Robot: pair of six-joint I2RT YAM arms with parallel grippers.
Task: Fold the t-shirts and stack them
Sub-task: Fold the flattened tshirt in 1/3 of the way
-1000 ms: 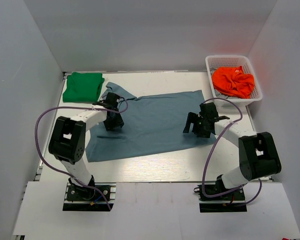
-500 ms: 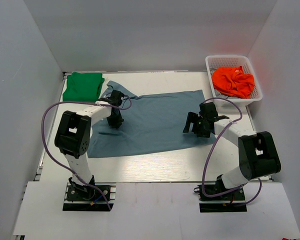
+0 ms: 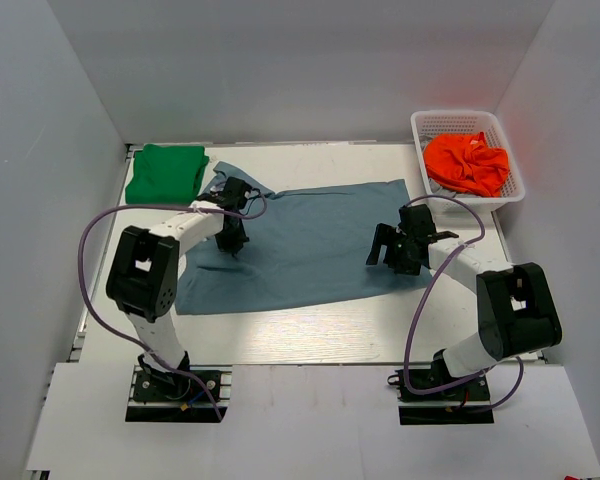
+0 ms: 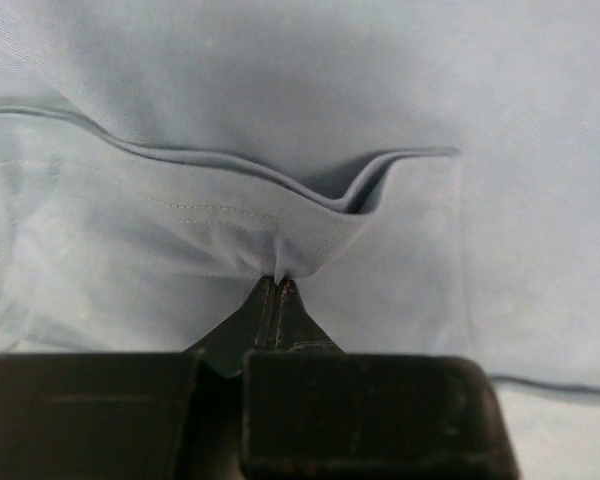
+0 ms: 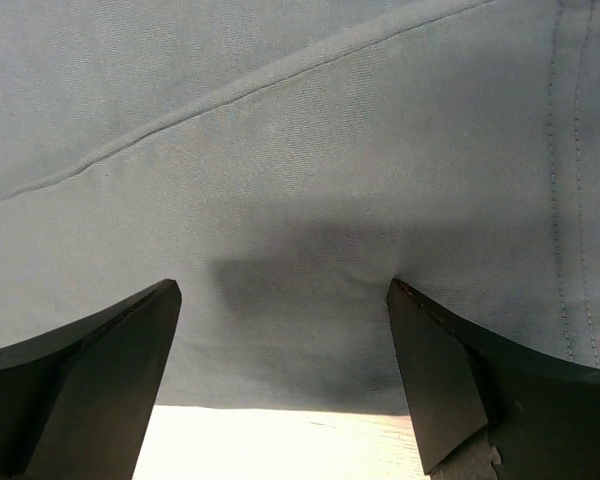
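The sleeve's hem is buckling next to my left gripper's pinch. Next, my left gripper opens, grabs the sleeve closer to its side edge (image 4: 375, 310) and pulls it flat.
A slate-blue t-shirt (image 3: 300, 245) lies spread across the middle of the table. A folded green t-shirt (image 3: 166, 172) rests at the back left. My left gripper (image 3: 232, 240) is shut on a pinched fold of the blue t-shirt (image 4: 310, 235) near its left side; the cloth bunches at the gripper (image 4: 278, 282). My right gripper (image 3: 398, 256) stands open, pressed down on the blue t-shirt's right edge, with its fingers (image 5: 435, 350) wide apart on the cloth (image 5: 280, 180) and nothing pinched between them.
A white basket (image 3: 504, 133) at the back right holds an orange garment (image 3: 467, 163). Grey walls close in the table on the left, right and back. Bare white tabletop (image 3: 300, 335) shows in front of the blue shirt.
My left gripper has shut on a fold of the blue t-shirt and shifted slightly toward the back right, pulling the shirt's left edge inward. The right arm has not moved.
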